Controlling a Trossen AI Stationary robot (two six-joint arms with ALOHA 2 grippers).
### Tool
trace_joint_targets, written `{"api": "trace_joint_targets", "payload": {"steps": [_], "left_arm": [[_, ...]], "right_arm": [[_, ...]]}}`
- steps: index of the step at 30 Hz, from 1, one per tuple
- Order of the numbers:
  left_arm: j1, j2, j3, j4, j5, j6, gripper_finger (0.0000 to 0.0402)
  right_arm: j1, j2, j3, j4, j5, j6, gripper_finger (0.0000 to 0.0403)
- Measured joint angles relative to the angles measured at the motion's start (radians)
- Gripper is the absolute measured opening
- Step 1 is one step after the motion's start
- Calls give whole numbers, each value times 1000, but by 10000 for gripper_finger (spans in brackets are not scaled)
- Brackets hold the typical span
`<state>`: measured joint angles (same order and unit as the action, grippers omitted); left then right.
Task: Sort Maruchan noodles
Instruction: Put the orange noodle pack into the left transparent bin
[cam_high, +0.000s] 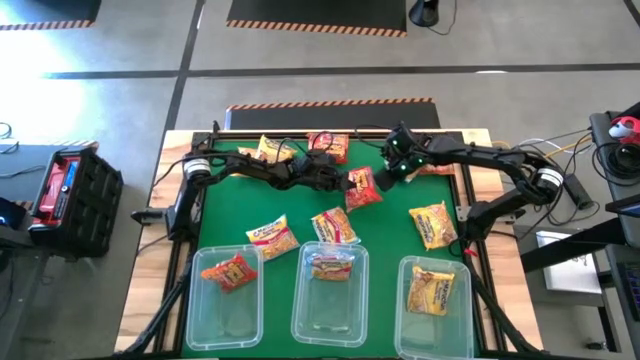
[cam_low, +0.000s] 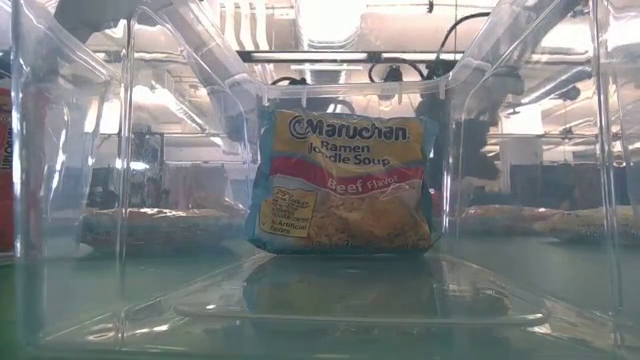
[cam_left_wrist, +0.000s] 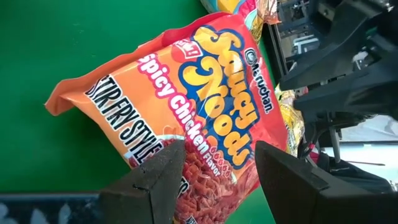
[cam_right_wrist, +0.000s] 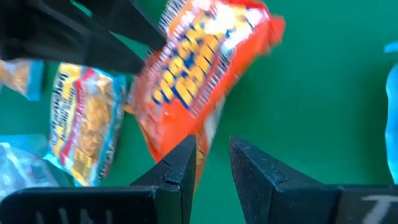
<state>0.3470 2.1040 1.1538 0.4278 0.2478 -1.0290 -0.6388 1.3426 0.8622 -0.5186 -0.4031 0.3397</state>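
The red-orange packet's loose end is outside the narrow gap of my right gripper. My right gripper should open wider and take the packet's loose end (cam_left_wrist: 264, 93) before my left gripper opens.
A red-orange Maruchan packet (cam_high: 362, 187) (cam_left_wrist: 205, 99) (cam_right_wrist: 205, 68) sits mid-table between both grippers. My left gripper (cam_high: 338, 178) (cam_left_wrist: 219, 180) reaches in from the left and is part open over it. My right gripper (cam_high: 390, 172) (cam_right_wrist: 212, 158) comes from the right, its fingers a narrow gap apart at the packet's edge; whether they touch it, I cannot tell. Loose packets lie flat on the green mat: yellow-pink ones (cam_high: 272, 238) (cam_high: 335, 225) and a yellow one (cam_high: 432, 222). More lie at the far edge (cam_high: 270, 150) (cam_high: 330, 145). My left gripper holds its two fingers apart over the red-orange packet, at one short end (cam_left_wrist: 211, 168). The rest of the printed face stretches away beyond the fingertips. Whether the packet is lifted clear of the mat cannot be told.
Three clear tubs stand along the near edge: the left one (cam_high: 205, 310) holds a red packet (cam_high: 230, 270), the middle one (cam_high: 300, 320) a yellow-pink beef packet (cam_high: 330, 265) (cam_low: 345, 180), the right one (cam_high: 405, 325) a yellow packet (cam_high: 432, 290). A black crate (cam_high: 70, 190) sits off the table's left.
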Motion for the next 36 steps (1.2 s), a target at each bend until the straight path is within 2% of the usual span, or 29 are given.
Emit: {"api": "trace_joint_targets", "payload": {"steps": [11, 17, 21, 27, 36], "left_arm": [[0, 1, -2, -20, -5, 1, 164], [0, 2, -2, -21, -6, 1, 151], [0, 2, -3, -21, -6, 12, 149], [1, 2, -3, -22, -6, 18, 149], [4, 1, -3, -70, -2, 32, 148]], "right_arm": [[0, 0, -40, -1, 1, -3, 84], [1, 0, -40, 2, -25, -7, 48], [1, 0, -40, 35, -24, 11, 41], [-3, 0, -40, 54, -80, 10, 67], [-3, 0, -40, 83, -88, 10, 146]]}}
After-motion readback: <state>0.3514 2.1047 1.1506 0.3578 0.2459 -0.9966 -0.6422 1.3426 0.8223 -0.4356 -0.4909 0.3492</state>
